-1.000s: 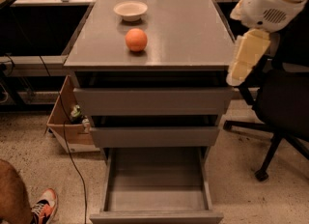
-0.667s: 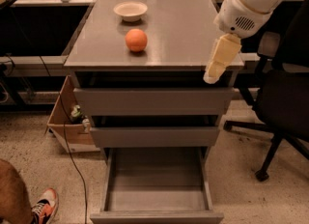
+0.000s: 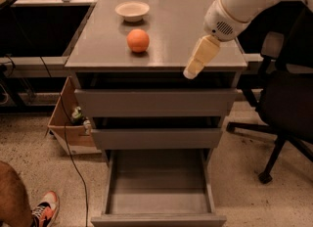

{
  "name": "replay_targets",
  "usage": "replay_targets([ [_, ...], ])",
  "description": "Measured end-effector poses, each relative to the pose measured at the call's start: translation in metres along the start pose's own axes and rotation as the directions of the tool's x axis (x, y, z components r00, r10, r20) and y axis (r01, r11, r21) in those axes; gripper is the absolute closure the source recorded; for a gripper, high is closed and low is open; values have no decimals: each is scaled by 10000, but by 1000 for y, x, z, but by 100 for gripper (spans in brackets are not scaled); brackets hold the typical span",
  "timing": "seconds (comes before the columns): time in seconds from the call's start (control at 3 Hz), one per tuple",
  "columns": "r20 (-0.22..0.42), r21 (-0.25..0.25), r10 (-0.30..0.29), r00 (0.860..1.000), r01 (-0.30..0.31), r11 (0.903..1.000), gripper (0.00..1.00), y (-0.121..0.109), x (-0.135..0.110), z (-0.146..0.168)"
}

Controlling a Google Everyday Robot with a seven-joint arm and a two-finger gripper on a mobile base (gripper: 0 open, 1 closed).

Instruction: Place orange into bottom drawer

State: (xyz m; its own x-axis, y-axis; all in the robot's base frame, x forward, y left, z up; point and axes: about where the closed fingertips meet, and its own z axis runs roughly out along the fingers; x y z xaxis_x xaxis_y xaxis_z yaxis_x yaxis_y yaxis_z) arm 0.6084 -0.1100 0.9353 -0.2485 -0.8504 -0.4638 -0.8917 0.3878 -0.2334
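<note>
Next, my gripper needs to go to the orange in front of the cream bowl and close on its side [image 3: 144, 42] facing the black office chair.
The orange [image 3: 138, 40] sits on the grey cabinet top [image 3: 171, 30], left of centre, just in front of a shallow cream bowl [image 3: 132, 11]. The bottom drawer [image 3: 157, 184] is pulled out towards me and its tray holds nothing. My gripper [image 3: 191, 70] hangs from the white arm at the upper right, over the front right part of the cabinet top, well to the right of the orange and apart from it. It holds nothing that I can see.
The two upper drawers [image 3: 155, 102] are pushed nearly in. A black office chair [image 3: 286, 99] stands right of the cabinet. A cardboard box [image 3: 68, 123] and a cable lie at the left. A person's leg and shoe [image 3: 41, 210] are at the bottom left.
My arm has swung left and forward, bringing the gripper from beside the cabinet's right edge to over its front right top. The orange and drawers have not moved.
</note>
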Motion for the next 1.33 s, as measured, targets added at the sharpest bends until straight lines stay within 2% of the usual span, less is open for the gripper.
replay_targets([
  [0.33,281,145,55,9996,-60,9999,0,-7,-8,3],
  [0.67,656,470,7,9978,-38,9989,0,-41,-33,28],
  [1.0,1638,925,96,9864,-251,9954,0,-80,-74,51],
  [1.33,3186,907,709,9452,-1049,9903,0,-108,-119,81],
])
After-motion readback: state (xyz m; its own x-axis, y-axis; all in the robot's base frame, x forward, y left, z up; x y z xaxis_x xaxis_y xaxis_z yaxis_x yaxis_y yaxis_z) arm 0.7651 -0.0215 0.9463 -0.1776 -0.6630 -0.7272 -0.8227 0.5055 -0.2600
